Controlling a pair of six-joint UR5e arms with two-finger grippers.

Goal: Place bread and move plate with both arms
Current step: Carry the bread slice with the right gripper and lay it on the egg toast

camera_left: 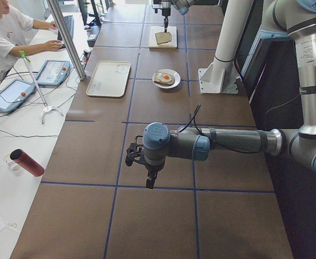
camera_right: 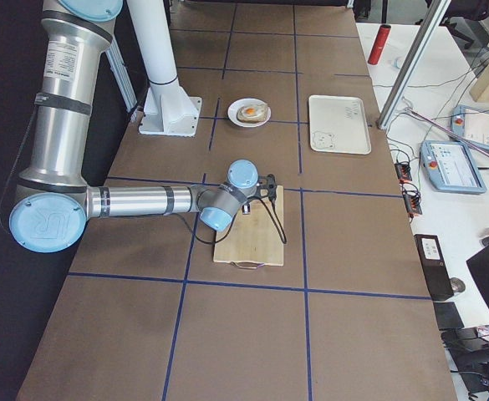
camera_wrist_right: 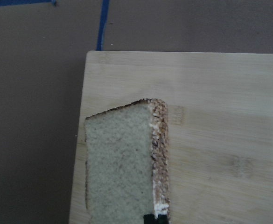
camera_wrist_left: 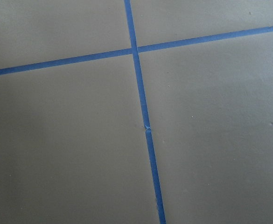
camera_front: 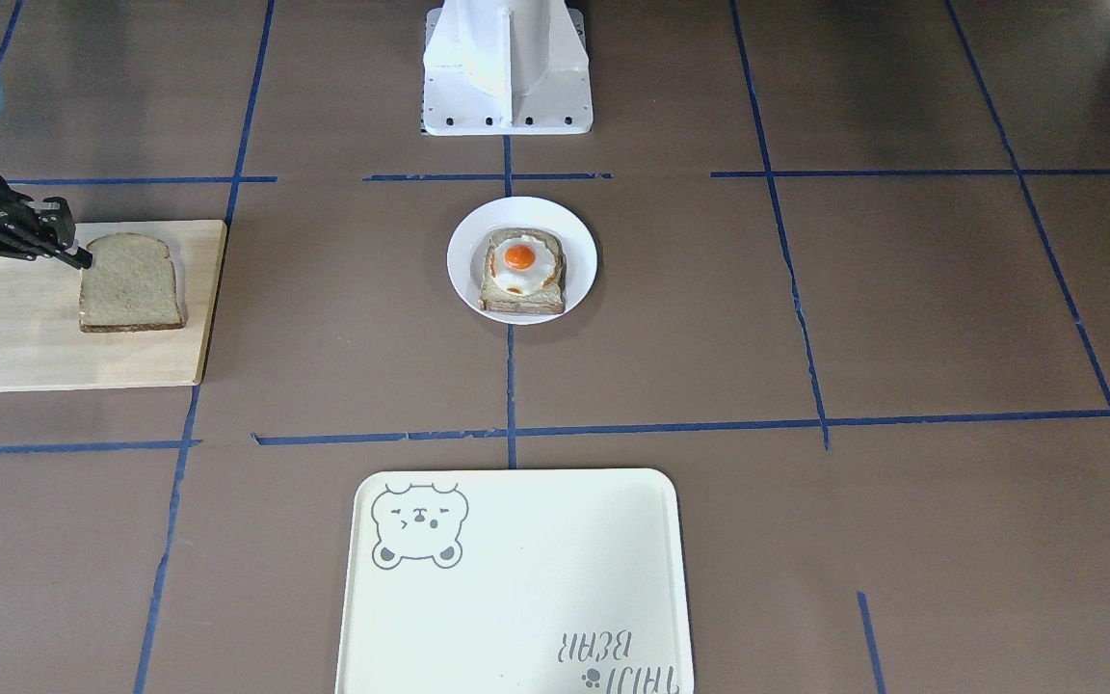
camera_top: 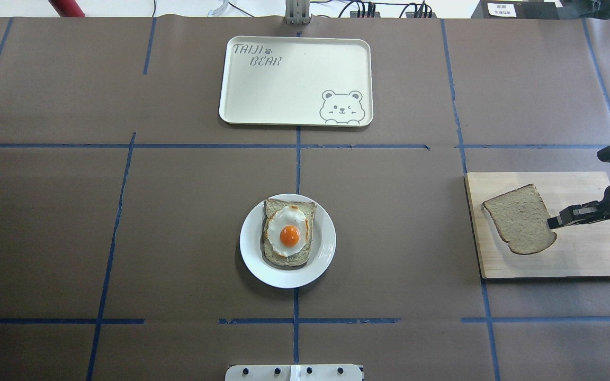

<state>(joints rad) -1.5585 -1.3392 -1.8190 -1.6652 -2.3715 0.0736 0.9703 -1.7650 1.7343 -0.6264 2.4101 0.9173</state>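
Note:
The robot's right gripper will release the plain bread slice on top of the fried egg (camera_front: 525,250) on the white plate.
The plain bread slice (camera_front: 131,284) lies on a wooden cutting board (camera_front: 15,337) at the table's right end, as the overhead view (camera_top: 519,218) also shows. My right gripper (camera_top: 553,223) has its fingers pinched together on the slice's crust edge; the right wrist view shows the bread (camera_wrist_right: 120,158) close under a black fingertip (camera_wrist_right: 154,218). The white plate (camera_top: 322,254) sits at the table's middle and carries a slice topped with a fried egg (camera_top: 289,233). My left gripper (camera_left: 149,182) hangs above bare table far off to the left; I cannot tell if it is open.
A cream tray with a bear drawing (camera_top: 294,84) lies at the far side, straight beyond the plate. The robot's white base (camera_front: 507,67) stands behind the plate. Blue tape lines cross the brown table. An operator (camera_left: 6,32) sits at a side desk.

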